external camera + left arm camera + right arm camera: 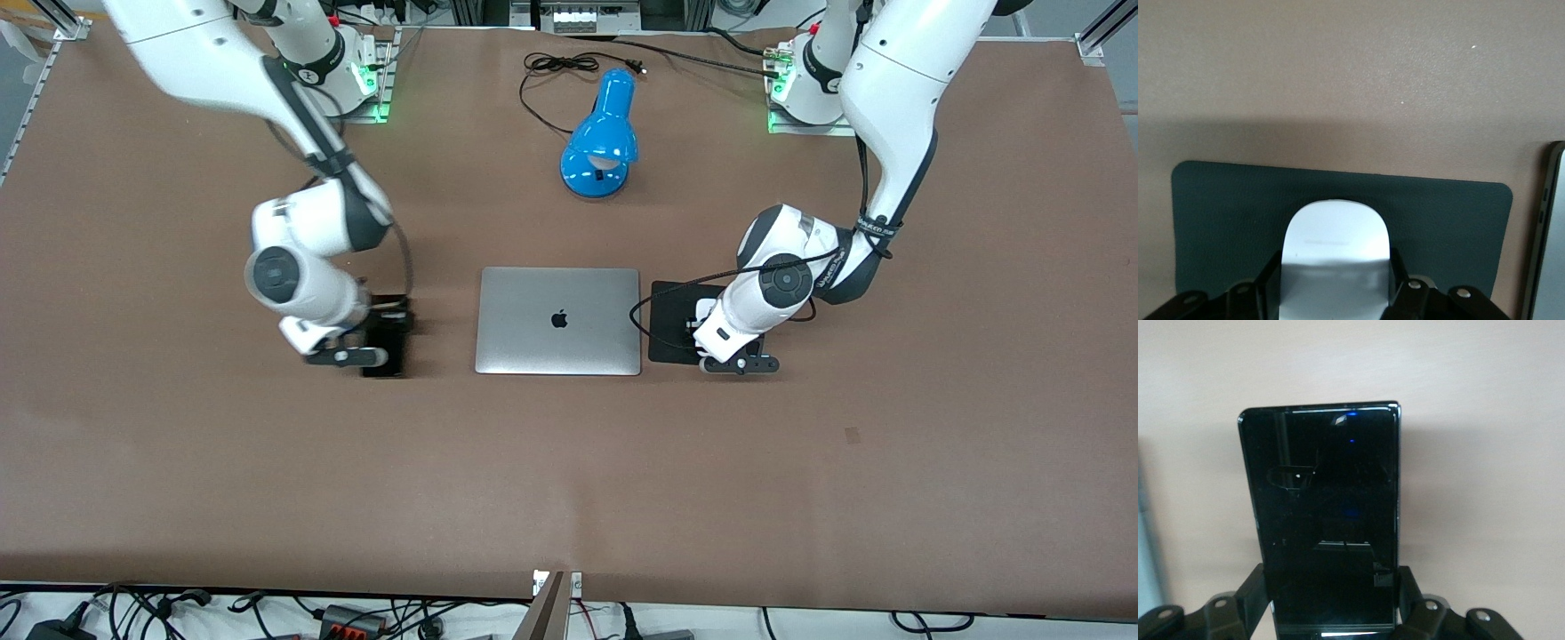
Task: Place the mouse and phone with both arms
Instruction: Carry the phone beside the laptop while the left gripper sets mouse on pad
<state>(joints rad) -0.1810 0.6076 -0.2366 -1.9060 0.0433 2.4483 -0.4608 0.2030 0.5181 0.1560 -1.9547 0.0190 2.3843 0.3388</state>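
Observation:
I need to release the black phone, now held at or just above the table, with my right gripper on the table (422, 332) close beside the laptop, across from the mouse pad.
The white mouse (702, 309) rests on the black mouse pad (669, 327) beside the laptop, toward the left arm's end of the table. My left gripper (709, 325) is low over the pad, shut on the mouse (1337, 243), with a finger (1270, 275) against each side; the pad (1218, 213) spreads under it. The black phone (388, 348) is on the laptop's opposite flank, toward the right arm's end. My right gripper (382, 329) is shut on the phone (1328, 500) near its end, holding it above the table; I cannot tell how far above.
A closed silver laptop (558, 320) lies between the two grippers; its edge shows in the left wrist view (1548, 233). A blue desk lamp (603, 138) with a black cable (560, 64) stands farther from the front camera. Brown table surface (569, 471) stretches nearer the camera.

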